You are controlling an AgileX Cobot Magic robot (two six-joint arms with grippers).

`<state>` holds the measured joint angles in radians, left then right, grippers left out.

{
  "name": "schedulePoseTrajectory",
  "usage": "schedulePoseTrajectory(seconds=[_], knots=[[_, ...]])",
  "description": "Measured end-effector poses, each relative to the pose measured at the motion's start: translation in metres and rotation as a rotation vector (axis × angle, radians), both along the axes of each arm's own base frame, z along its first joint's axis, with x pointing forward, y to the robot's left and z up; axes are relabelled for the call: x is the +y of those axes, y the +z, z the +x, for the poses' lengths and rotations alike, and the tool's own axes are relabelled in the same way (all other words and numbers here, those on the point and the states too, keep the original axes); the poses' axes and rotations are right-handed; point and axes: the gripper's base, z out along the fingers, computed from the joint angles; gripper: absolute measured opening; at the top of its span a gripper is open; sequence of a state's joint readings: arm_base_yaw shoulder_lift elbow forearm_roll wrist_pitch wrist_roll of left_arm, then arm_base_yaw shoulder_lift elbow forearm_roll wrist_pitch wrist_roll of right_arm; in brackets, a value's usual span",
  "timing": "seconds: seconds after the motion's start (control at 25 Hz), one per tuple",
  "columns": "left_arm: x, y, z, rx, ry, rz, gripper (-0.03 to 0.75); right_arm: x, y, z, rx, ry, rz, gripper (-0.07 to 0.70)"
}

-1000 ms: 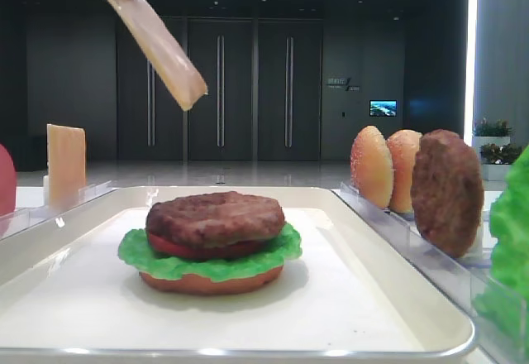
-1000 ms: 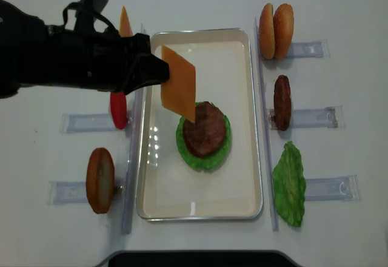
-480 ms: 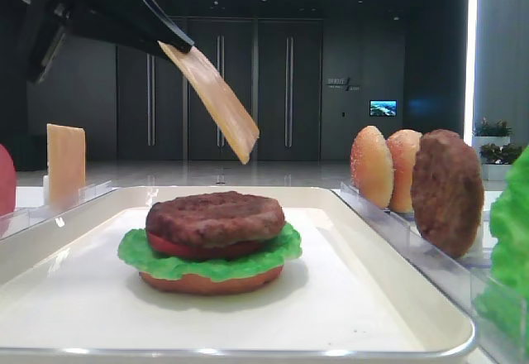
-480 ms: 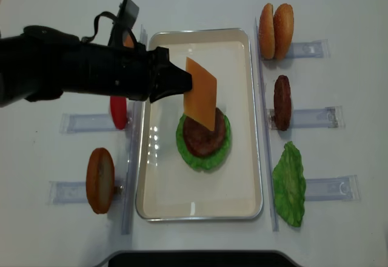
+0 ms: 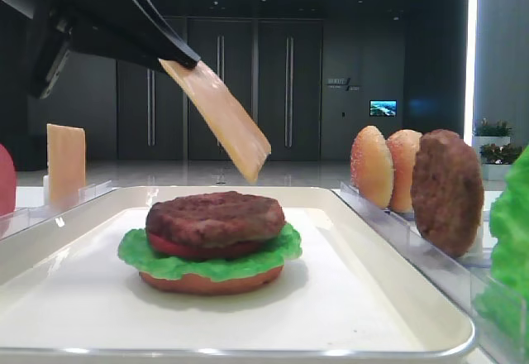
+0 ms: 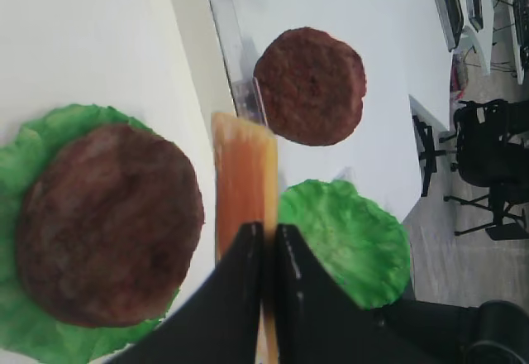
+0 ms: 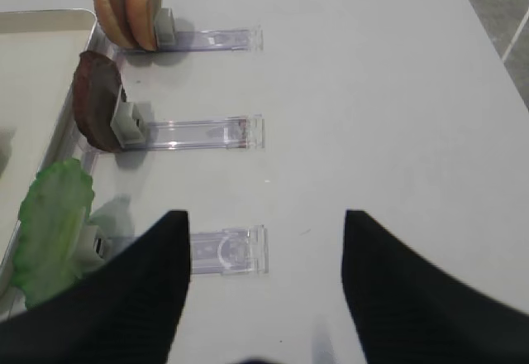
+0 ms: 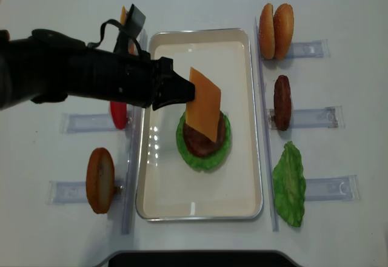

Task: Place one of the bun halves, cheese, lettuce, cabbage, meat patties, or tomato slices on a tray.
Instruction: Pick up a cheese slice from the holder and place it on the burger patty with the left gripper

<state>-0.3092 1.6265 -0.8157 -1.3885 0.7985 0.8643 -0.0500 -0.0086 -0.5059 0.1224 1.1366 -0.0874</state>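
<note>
I should release the cheese slice from my left gripper so that it rests on the meat patty [image 8: 200, 131] [image 6: 107, 225] above the lettuce on the tray.
My left gripper [image 8: 185, 91] reaches in from the left and is shut on the upper edge of a pale orange cheese slice [image 8: 205, 103]. The cheese [image 5: 221, 120] hangs tilted in the air, its lower corner a little above the meat patty [image 5: 215, 217]. That patty tops a stack of tomato, lettuce [image 8: 206, 158] and a bun half on the white tray [image 8: 200, 191]. In the left wrist view the fingers [image 6: 240, 298] pinch the cheese [image 6: 244, 170] edge-on beside the patty [image 6: 103, 223]. My right gripper [image 7: 264, 215] stands open over bare table, nothing between its fingers.
Right of the tray, clear holders carry two bun halves [image 8: 276, 30], a meat patty [image 8: 282, 102] and a lettuce leaf [image 8: 289, 184]. On the left stand a tomato slice [image 8: 119, 114], a bun half [image 8: 100, 180] and another cheese slice [image 5: 66, 164]. The lettuce leaf's holder [image 7: 227, 251] lies ahead of the right gripper.
My left gripper has carried the cheese to the right and lower, from over the tray's left edge to over the burger stack. The right arm's view has no earlier frame.
</note>
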Motion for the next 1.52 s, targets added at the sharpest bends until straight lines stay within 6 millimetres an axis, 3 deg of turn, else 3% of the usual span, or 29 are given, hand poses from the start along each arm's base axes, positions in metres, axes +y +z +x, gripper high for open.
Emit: schedulePoseTrajectory(seconds=[0.2, 0.92, 1.16, 1.36, 1.52], knots=[[-0.007, -0.008, -0.002, 0.019, -0.031, 0.013, 0.017, 0.0, 0.0, 0.0, 0.0, 0.001, 0.001, 0.391], [-0.003, -0.02, -0.002, -0.005, -0.073, 0.116, 0.039, 0.0, 0.0, 0.0, 0.0, 0.001, 0.001, 0.391], [-0.001, -0.022, 0.002, -0.024, -0.041, 0.145, 0.211, 0.0, 0.0, 0.0, 0.0, 0.001, 0.002, 0.391], [0.001, -0.023, 0.003, -0.019, -0.019, 0.17, 0.464, 0.0, 0.0, 0.0, 0.0, 0.002, 0.002, 0.391], [0.012, -0.025, 0.007, 0.002, 0.013, 0.192, 0.529, 0.0, 0.0, 0.0, 0.0, 0.002, 0.002, 0.391]])
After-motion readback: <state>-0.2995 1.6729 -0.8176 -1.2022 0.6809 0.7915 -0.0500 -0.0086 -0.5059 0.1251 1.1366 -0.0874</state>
